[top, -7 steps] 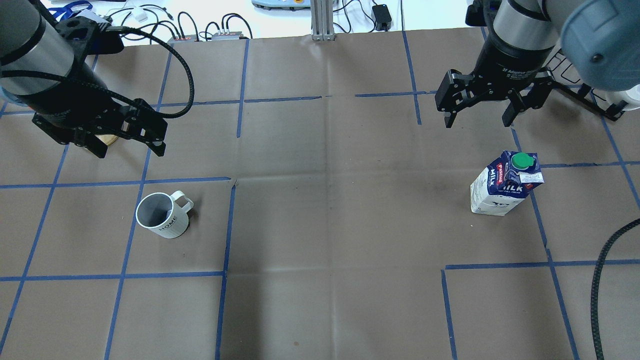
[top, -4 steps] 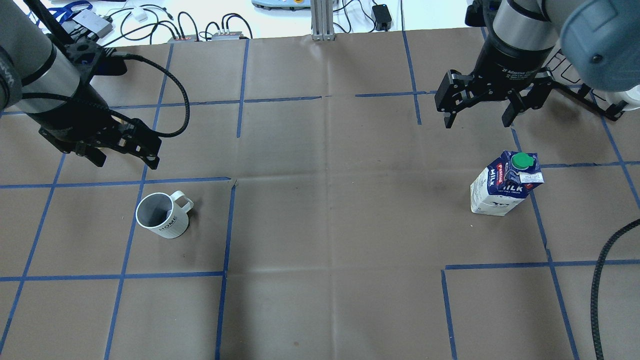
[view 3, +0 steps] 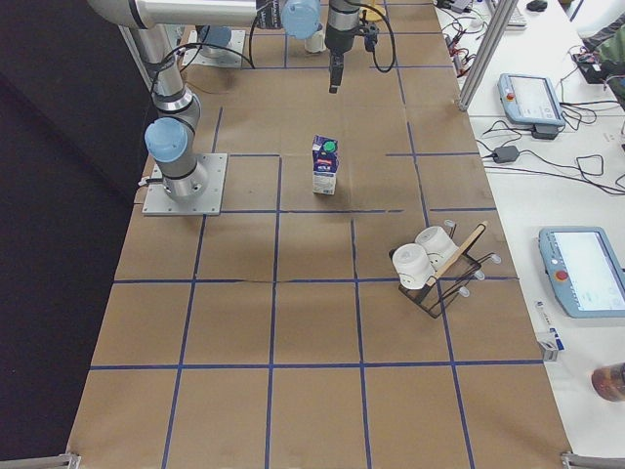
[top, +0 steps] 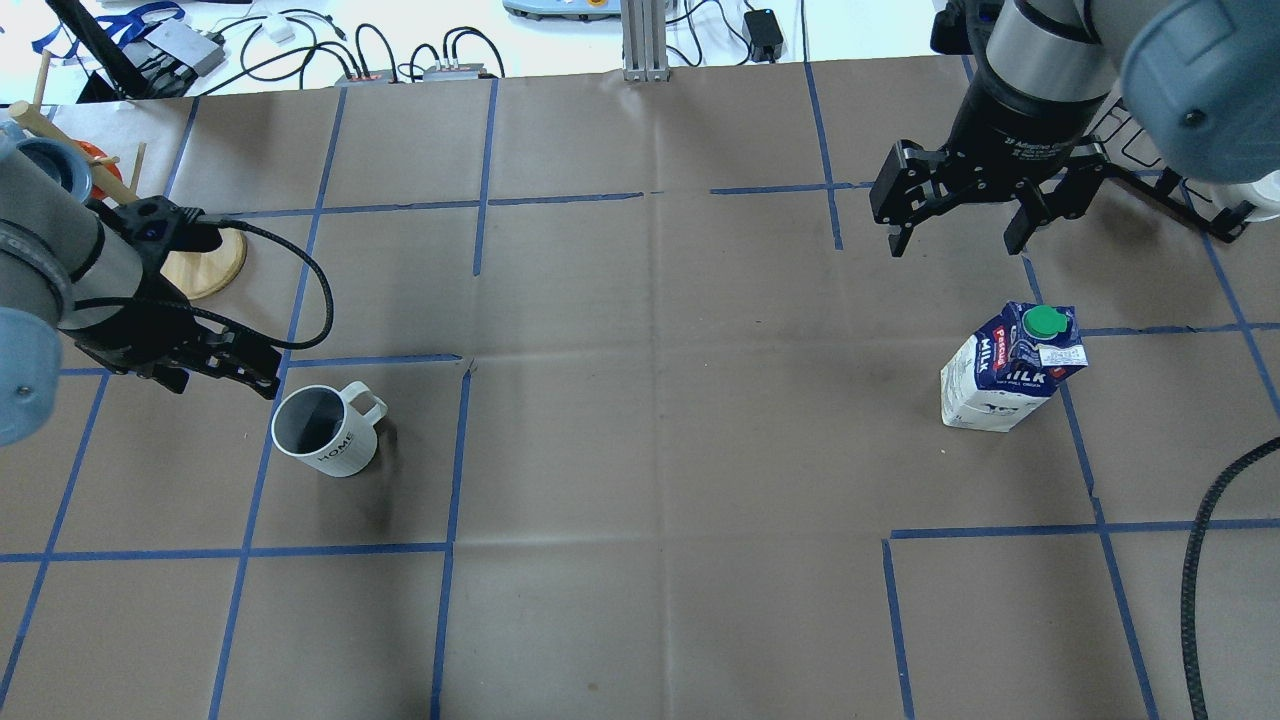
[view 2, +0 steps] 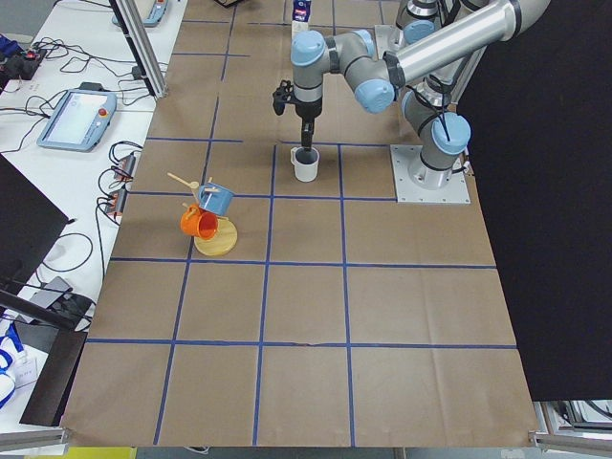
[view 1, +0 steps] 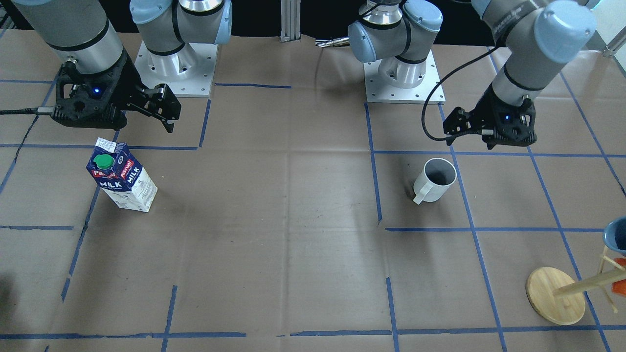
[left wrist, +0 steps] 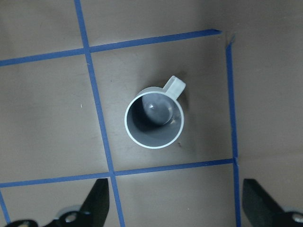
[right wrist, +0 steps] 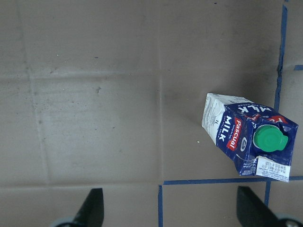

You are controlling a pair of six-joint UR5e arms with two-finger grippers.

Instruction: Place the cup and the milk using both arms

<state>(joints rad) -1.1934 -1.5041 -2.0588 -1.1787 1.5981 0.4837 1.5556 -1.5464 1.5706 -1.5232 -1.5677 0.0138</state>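
I should close my left gripper on the white cup's rim (view 1: 455, 175) (left wrist: 126, 121), on the side away from its handle, with one finger inside the cup.
The white cup (top: 325, 432) stands upright on the brown table cover, handle toward the table's middle; it also shows in the front view (view 1: 435, 180) and the left wrist view (left wrist: 154, 118). My left gripper (top: 225, 383) is open and empty, hovering just behind and left of the cup, above it (left wrist: 175, 208). The milk carton (top: 1010, 370) stands upright with its green cap up, also in the front view (view 1: 122, 176) and the right wrist view (right wrist: 246, 137). My right gripper (top: 955, 245) is open and empty, above and behind the carton.
A wooden mug tree (top: 205, 262) (view 1: 555, 296) with a blue and an orange mug stands at the far left, behind my left arm. A rack with white cups (view 3: 430, 259) stands beyond the carton. A black cable (top: 1200, 560) hangs at the near right.
My left arm has moved nearer and lower, from beside the mug tree to just behind the cup, gripper still open. My right arm, the cup and the milk have not moved.
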